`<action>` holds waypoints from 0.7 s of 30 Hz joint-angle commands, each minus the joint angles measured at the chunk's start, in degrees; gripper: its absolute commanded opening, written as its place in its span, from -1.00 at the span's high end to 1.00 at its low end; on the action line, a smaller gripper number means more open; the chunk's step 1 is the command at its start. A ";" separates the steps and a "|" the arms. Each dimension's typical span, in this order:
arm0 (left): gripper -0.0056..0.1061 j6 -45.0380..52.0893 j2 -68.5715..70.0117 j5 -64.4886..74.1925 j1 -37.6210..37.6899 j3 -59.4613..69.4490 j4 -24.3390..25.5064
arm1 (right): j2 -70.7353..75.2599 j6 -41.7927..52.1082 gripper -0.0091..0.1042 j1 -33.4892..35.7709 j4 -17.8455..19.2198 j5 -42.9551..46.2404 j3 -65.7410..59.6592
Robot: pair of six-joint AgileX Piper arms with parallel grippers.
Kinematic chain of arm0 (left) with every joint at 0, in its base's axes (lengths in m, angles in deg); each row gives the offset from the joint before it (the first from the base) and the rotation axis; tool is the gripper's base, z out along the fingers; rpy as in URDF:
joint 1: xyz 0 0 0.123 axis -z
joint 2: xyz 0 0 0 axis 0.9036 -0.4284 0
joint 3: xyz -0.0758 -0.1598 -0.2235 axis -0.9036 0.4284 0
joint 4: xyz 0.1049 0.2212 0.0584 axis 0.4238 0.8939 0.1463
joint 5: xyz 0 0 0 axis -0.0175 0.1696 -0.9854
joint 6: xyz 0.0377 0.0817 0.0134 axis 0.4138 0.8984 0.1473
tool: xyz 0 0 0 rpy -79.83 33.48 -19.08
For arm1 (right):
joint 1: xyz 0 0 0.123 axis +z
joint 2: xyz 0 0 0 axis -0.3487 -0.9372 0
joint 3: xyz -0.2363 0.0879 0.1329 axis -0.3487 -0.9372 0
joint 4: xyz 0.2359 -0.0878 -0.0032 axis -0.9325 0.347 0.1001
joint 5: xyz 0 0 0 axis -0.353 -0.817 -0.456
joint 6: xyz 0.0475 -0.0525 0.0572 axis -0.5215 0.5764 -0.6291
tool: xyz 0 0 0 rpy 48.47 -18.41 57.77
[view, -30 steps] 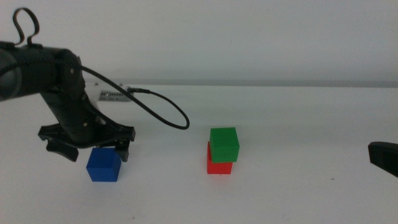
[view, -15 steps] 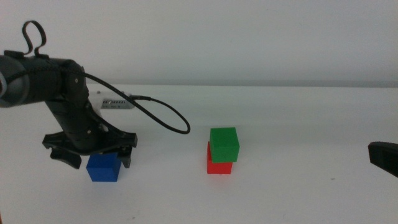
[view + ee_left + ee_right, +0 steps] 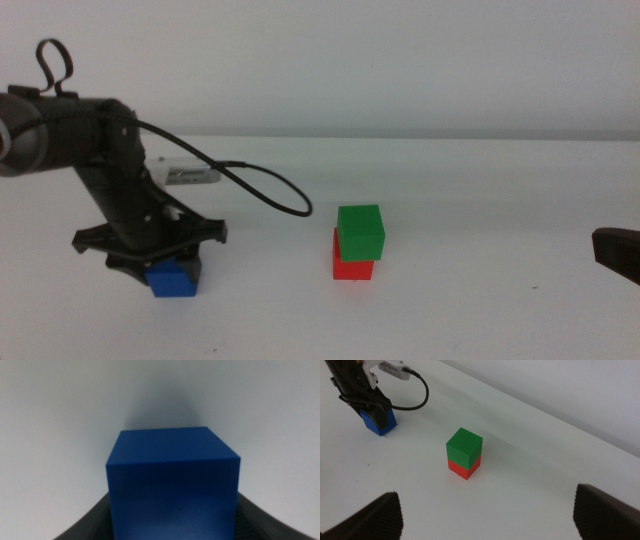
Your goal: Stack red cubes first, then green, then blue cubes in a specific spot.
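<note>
The robot's left gripper should release the blue cube on top of the green cube point(image 3: 360, 205) that rests over the red cube.
The green cube point(image 3: 360, 231) sits on top of the red cube point(image 3: 351, 268) near the middle of the white table, turned slightly on it; the right wrist view shows the same pair, green cube point(image 3: 464, 448) over red cube point(image 3: 463, 469). To their left, the blue cube point(image 3: 174, 282) rests on the table. My left gripper point(image 3: 172, 268) is down over it with a jaw pressed against each side, and the blue cube point(image 3: 172, 485) fills the left wrist view. My right gripper point(image 3: 615, 255) waits at the right edge, open and holding nothing.
A black cable point(image 3: 270, 190) loops from the left arm across the table toward the stack. A small grey camera is mounted on the left arm's wrist. Bare white tabletop surrounds the stack.
The left gripper has come down over the blue cube and its jaws have drawn in against the cube's sides. The stack and the right gripper have not moved.
</note>
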 commanded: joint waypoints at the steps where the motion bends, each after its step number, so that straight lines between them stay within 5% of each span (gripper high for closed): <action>1: 0.93 -2.78 3.51 2.63 2.74 -2.09 -0.74 | 0.21 0.08 -0.77 -0.36 0.24 0.25 -0.34; 8: 0.93 -23.24 4.37 22.00 20.09 -22.37 15.95 | 0.21 0.08 -0.77 -0.36 0.24 0.25 -0.34; 21: 0.93 -32.40 -7.37 21.62 33.99 -40.70 13.73 | 0.21 0.08 -0.77 -0.36 0.24 0.36 -0.34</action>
